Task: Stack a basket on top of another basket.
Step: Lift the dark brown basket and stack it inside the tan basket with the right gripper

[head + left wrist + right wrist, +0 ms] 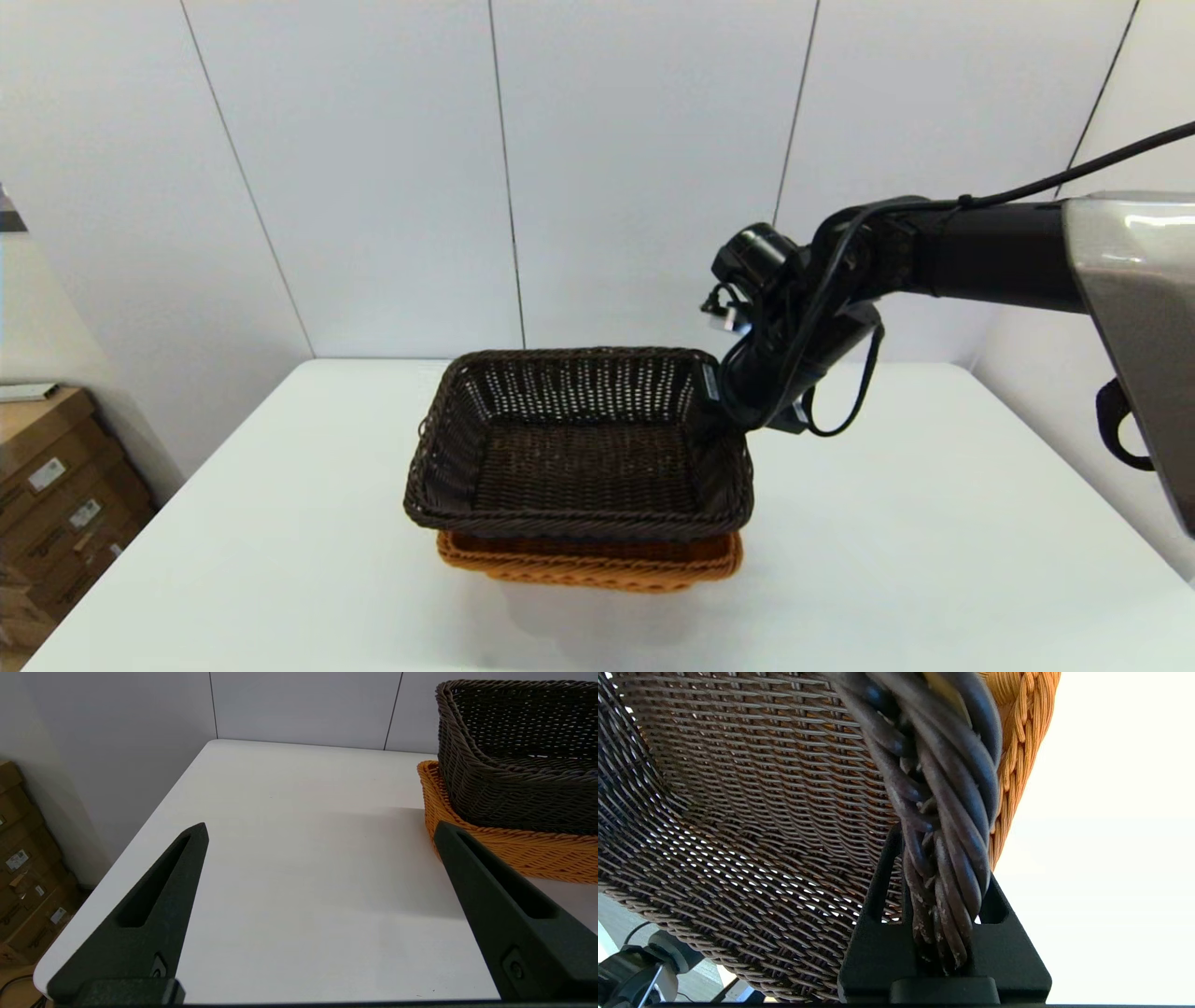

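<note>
I need to use my right gripper to let go of the dark brown basket so it sits nested down inside the rim of the orange-tan basket (pixel 584 482).
The dark brown basket (pixel 583 467) lies over the orange-tan basket (pixel 597 567) at mid-table, its lower part down inside the orange rim. My right gripper (pixel 721 399) is shut on the dark basket's braided rim at the far right corner. The right wrist view shows that rim (pixel 952 812) pinched between the fingers of my right gripper (pixel 943 858), with the orange basket (pixel 1017 746) just behind. My left gripper (pixel 321 826) hovers open and holds nothing over the table, to the left of the dark basket (pixel 514 765) and the orange basket (pixel 518 856).
The white table (pixel 934 560) reaches back to a panelled wall. Cardboard boxes (pixel 56 485) stand on the floor beyond the table's left edge. The right arm (pixel 980 252) comes in high from the right.
</note>
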### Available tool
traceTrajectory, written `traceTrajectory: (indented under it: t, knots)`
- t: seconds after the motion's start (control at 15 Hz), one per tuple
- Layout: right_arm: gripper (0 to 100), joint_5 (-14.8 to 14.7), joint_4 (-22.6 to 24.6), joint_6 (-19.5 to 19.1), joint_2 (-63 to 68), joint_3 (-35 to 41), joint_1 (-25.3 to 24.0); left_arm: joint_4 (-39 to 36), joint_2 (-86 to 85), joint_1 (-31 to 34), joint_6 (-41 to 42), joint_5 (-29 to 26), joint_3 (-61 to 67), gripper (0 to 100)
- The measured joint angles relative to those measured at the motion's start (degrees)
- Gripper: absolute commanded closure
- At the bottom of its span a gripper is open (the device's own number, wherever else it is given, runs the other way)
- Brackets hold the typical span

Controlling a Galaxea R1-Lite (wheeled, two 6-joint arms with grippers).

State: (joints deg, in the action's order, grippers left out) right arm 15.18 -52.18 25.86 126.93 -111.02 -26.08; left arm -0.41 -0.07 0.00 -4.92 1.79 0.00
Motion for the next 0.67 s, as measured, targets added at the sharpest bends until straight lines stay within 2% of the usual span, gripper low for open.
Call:
traceTrajectory:
  t: [0.67]
  knots:
    - [100, 0.09, -0.61, -0.26, 2.23, -0.04, 0.33, 0.00, 0.00, -0.02, -0.02, 0.02, 0.00, 0]
